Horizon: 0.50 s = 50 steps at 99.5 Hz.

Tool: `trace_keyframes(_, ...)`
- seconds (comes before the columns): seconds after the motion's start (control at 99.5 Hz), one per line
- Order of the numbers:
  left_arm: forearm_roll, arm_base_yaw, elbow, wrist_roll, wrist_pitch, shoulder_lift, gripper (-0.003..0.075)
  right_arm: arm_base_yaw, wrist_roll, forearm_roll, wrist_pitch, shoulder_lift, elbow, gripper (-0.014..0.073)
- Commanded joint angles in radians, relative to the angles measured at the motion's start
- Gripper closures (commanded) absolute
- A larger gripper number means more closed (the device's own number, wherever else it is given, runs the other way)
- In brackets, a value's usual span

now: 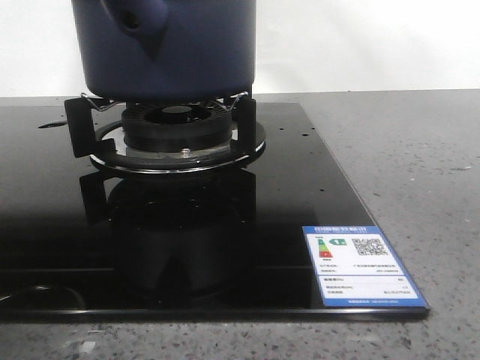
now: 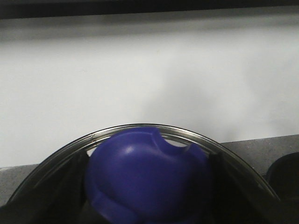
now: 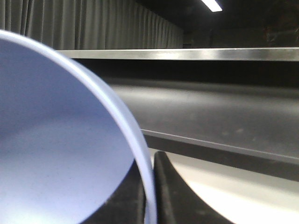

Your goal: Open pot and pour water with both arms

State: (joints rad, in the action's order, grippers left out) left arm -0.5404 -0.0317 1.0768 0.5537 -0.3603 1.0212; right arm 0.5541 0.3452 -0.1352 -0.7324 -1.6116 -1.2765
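I should use my right gripper to set the periwinkle-blue bowl on the speckled counter (image 1: pixel 415 151) next to the stove top, behind the energy label.
The dark navy pot (image 1: pixel 169 45) stands on the burner's pot stand (image 1: pixel 176 127), its stubby handle with the round hole (image 1: pixel 133 19) facing the front left. Its top is cut off by the picture. Neither gripper shows in the front view. My left gripper (image 2: pixel 147 198) is shut on the blue knob (image 2: pixel 145 172) of a glass lid (image 2: pixel 140 127), with dark fingers (image 2: pixel 70 191) on both sides of the knob. My right gripper (image 3: pixel 149 198) is shut on the thin rim of a periwinkle-blue bowl (image 3: pixel 60 140), one finger (image 3: pixel 170 196) on each side of the rim.
The burner sits on a black glass stove top (image 1: pixel 300 187) with a blue energy label (image 1: pixel 364 264) at its front right corner. Grey speckled counter (image 1: pixel 405 150) surrounds it. A white wall stands behind. A dark rounded object (image 2: pixel 286 172) shows beside the lid.
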Motion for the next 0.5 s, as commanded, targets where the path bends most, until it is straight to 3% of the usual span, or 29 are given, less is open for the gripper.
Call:
trace_keyframes(0.0,-0.02,-0.003,0.035,-0.001,0.089,-0.023,0.0333,0.003,0.001,0.016,-0.11,0.056,-0.029,0.0636)
trace_keyframes(0.492,-0.035,-0.003,0.035,-0.001,0.085,-0.023,0.0333,0.003,0.001,0.024,-0.114,0.056,-0.031,0.0636)
